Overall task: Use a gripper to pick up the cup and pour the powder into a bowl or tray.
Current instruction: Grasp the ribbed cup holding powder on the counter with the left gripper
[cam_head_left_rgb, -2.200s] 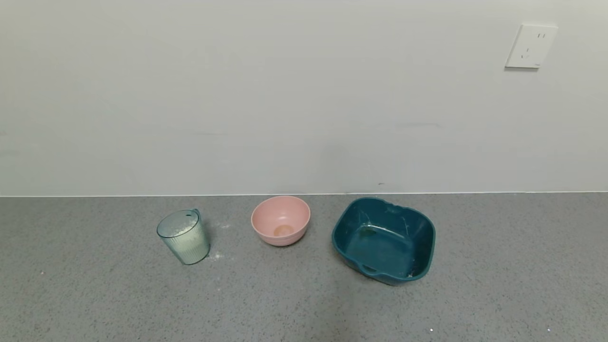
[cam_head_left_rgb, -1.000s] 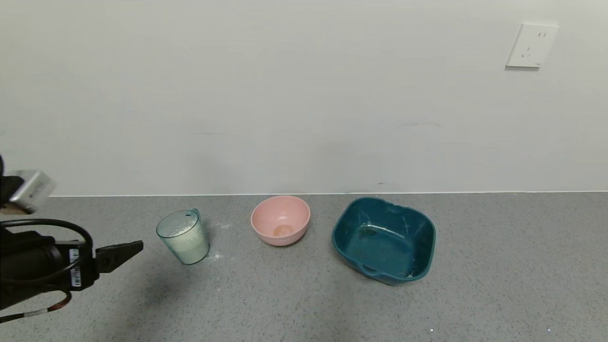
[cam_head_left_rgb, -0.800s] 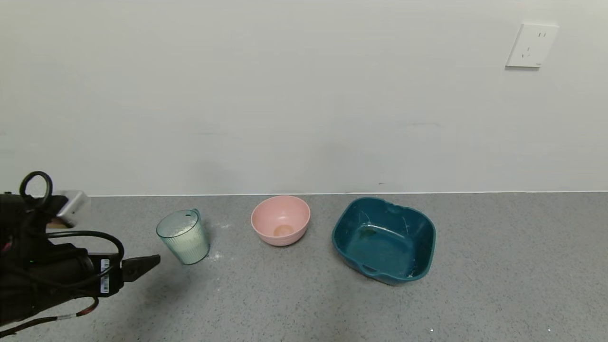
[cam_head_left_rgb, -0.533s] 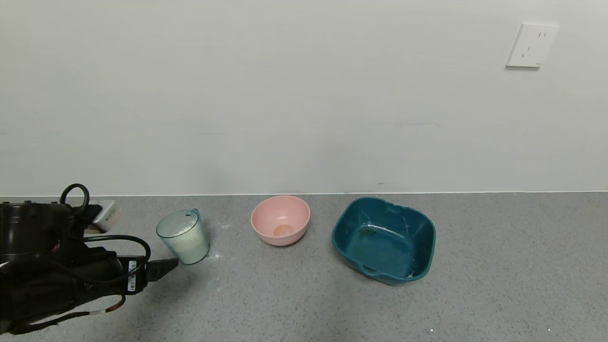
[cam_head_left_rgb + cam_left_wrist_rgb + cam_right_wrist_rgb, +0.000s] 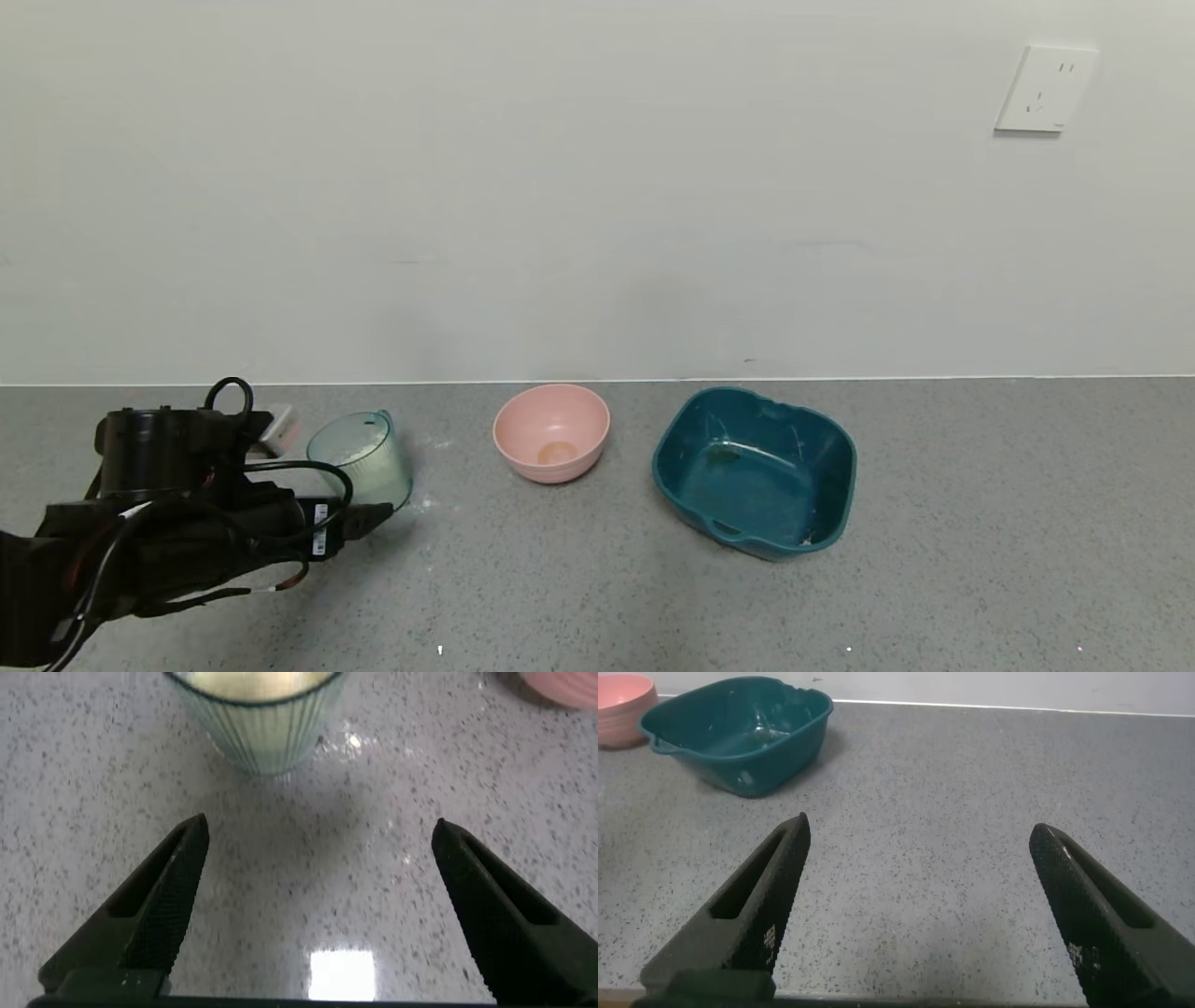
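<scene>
The blue-green cup has a handle and a rim. My left gripper will close around the ribbed body (image 5: 386,475) (image 5: 265,734) of the cup, just under the rim of the cup and facing away from the handle of the cup.
The ribbed blue-green cup (image 5: 366,459) stands upright on the grey counter at the left, with white powder (image 5: 353,455) inside. It also shows in the left wrist view (image 5: 257,719), with powder (image 5: 257,681) in it. My left gripper (image 5: 369,509) is open, low over the counter, just short of the cup on its near-left side; its fingers (image 5: 168,891) stand wide apart and the cup is beyond the tips. The pale pink bowl (image 5: 552,432) sits to the right of the cup. My right gripper (image 5: 920,835) is open and empty, out of the head view.
A dark teal tray (image 5: 754,471) with handles sits right of the bowl; it shows in the right wrist view (image 5: 743,730), with the bowl's edge (image 5: 624,707) beside it. Spilled powder specks (image 5: 425,502) lie by the cup. A wall (image 5: 597,187) runs close behind everything.
My left arm came into view from the left and moved right along the counter to the cup. The cup, bowl and tray have not moved.
</scene>
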Controlling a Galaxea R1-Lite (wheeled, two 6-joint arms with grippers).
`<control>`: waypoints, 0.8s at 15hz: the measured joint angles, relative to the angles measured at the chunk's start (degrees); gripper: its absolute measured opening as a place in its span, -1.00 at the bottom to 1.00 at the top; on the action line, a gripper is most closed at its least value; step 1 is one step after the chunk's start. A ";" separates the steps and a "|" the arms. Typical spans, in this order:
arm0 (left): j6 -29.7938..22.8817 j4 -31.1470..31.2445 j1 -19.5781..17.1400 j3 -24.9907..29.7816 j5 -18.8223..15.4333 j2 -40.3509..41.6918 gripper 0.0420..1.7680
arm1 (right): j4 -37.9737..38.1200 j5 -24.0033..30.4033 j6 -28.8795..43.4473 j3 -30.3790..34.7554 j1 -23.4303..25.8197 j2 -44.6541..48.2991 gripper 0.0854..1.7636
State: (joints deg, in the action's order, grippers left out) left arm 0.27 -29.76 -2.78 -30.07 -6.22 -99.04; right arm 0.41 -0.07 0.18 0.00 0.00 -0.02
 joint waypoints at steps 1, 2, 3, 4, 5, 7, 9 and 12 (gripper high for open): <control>-0.02 -3.21 0.00 0.26 0.10 -1.51 0.94 | 0.00 -0.02 0.00 0.00 0.00 0.00 0.94; -0.05 -6.02 0.00 0.61 0.07 -2.89 0.94 | 0.00 -0.02 0.00 0.00 0.00 0.00 0.94; -0.16 -8.89 0.00 0.98 0.07 -4.24 0.94 | 0.02 -0.02 -0.02 0.00 0.00 0.00 0.94; -0.32 -11.73 0.00 1.44 0.00 -5.57 0.94 | 0.02 -0.02 0.02 0.00 0.00 0.00 0.94; -0.37 -14.34 0.00 1.80 -0.04 -6.84 0.94 | 0.02 -0.02 0.00 0.00 0.00 0.00 0.94; -0.40 -19.97 0.00 2.35 0.02 -9.40 0.94 | 0.02 -0.02 0.00 0.00 0.00 0.00 0.94; -0.27 -26.39 0.00 3.32 0.05 -12.13 0.94 | 0.00 -0.02 0.00 0.00 0.00 0.00 0.94; -0.27 -37.28 0.00 5.50 0.32 -15.98 0.94 | 0.02 -0.02 0.00 0.00 0.00 0.00 0.94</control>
State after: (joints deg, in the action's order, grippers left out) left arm 0.00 -67.04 -2.78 -24.58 -5.90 -115.02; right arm 0.44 -0.10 0.18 0.00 0.00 -0.02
